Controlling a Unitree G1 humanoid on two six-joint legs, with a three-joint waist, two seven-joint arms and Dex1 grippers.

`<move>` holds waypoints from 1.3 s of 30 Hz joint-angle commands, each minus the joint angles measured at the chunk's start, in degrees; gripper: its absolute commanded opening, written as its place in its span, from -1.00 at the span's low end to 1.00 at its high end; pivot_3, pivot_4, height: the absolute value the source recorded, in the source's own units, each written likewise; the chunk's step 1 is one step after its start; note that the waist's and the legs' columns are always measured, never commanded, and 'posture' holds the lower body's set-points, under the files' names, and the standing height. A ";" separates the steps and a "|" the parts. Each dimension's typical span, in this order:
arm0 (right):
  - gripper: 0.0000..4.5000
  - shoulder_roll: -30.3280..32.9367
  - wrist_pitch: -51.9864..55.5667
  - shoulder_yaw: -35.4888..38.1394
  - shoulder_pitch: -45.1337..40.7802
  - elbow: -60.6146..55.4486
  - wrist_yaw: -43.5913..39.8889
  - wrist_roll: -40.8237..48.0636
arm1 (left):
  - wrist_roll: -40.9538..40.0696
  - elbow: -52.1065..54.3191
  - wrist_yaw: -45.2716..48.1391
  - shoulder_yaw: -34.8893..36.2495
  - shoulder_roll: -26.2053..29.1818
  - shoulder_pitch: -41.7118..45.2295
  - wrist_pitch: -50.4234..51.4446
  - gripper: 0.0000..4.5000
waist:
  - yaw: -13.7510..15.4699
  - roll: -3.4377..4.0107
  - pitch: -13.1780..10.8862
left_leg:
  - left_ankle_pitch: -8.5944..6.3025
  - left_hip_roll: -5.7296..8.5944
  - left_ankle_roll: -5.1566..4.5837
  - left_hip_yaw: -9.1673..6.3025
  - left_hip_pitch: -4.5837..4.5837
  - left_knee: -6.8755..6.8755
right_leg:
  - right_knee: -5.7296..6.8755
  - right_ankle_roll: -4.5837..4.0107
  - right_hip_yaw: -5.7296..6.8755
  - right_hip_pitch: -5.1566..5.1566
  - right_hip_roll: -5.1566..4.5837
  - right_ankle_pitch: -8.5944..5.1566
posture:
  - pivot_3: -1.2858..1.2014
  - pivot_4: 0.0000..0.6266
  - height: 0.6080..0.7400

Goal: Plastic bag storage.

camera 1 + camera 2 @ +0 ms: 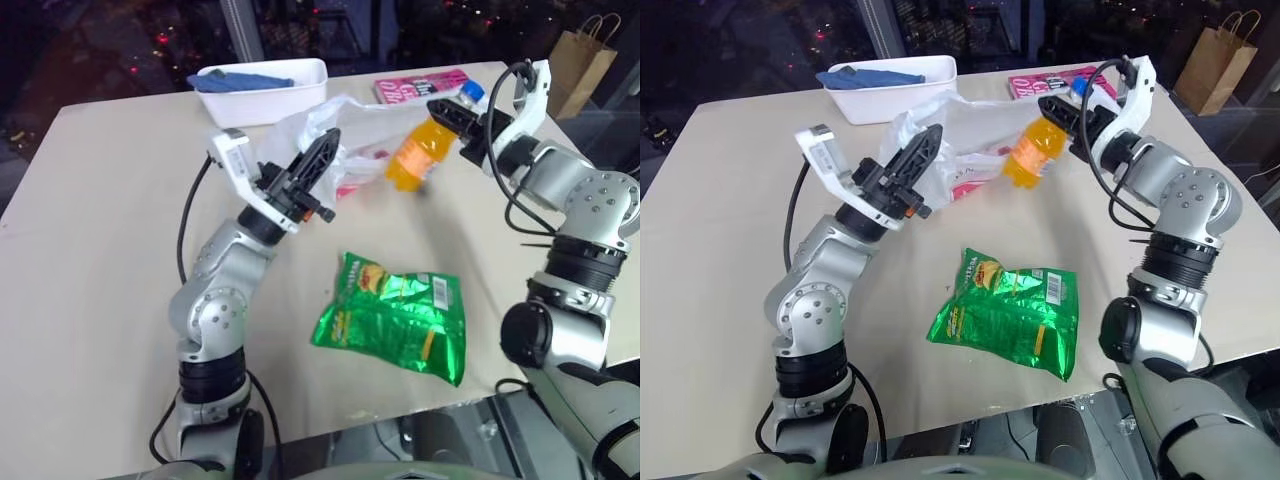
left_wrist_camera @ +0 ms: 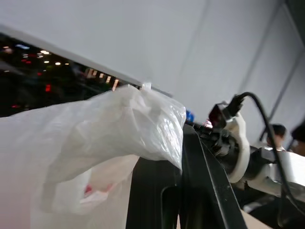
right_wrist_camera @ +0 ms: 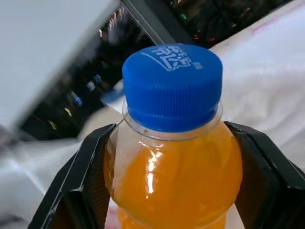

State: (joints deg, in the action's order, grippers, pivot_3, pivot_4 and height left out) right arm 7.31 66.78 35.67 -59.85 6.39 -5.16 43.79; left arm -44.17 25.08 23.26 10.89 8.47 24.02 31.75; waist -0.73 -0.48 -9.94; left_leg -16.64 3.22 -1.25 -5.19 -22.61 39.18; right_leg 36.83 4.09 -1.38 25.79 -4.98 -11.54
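Note:
The orange drink bottle will leave my right gripper inside the white plastic bag (image 1: 327,187), where I will let go of it close by the fingers of my left gripper.
The plastic bag (image 1: 352,128), thin, white and crinkly with red print, rests on the table at the middle back. My left gripper (image 1: 326,150) is shut on its near edge, and a fold of the film (image 2: 105,129) drapes over the black fingers (image 2: 200,191). Just right of the bag, an orange drink bottle (image 1: 413,155) with a blue cap (image 3: 172,83) hangs tilted in the air. My right gripper (image 1: 452,115) is shut on it below the cap, one finger (image 3: 78,181) on each side of its shoulder.
A shiny green snack packet (image 1: 395,315) lies flat near the table's front. A white tray (image 1: 262,98) holding blue cloth stands at the back, a pink magazine (image 1: 420,85) to its right. A brown paper bag (image 1: 580,60) stands beyond the table's far right corner.

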 commanded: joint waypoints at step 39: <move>0.23 -19.65 -16.40 -12.40 2.30 17.39 13.52 12.15 | -11.05 -3.22 -7.57 5.21 -6.02 0.74 -9.99 -1.00 | -1.77 0.06 0.03 | 0.01 0.05 0.00 0.08 0.08 0.00 | 0.09 0.00 -0.08 0.00 0.11 0.00 | 0.03 -0.52 1.00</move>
State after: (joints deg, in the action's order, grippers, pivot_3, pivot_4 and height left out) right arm -8.17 50.98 23.95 -58.24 27.15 11.12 53.99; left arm -54.33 21.07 16.21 15.27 2.56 23.72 23.53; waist -2.51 -0.42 -9.91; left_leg -16.64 3.28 -1.25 -5.10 -22.53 39.18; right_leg 36.92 4.09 -1.47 25.80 -4.86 -11.54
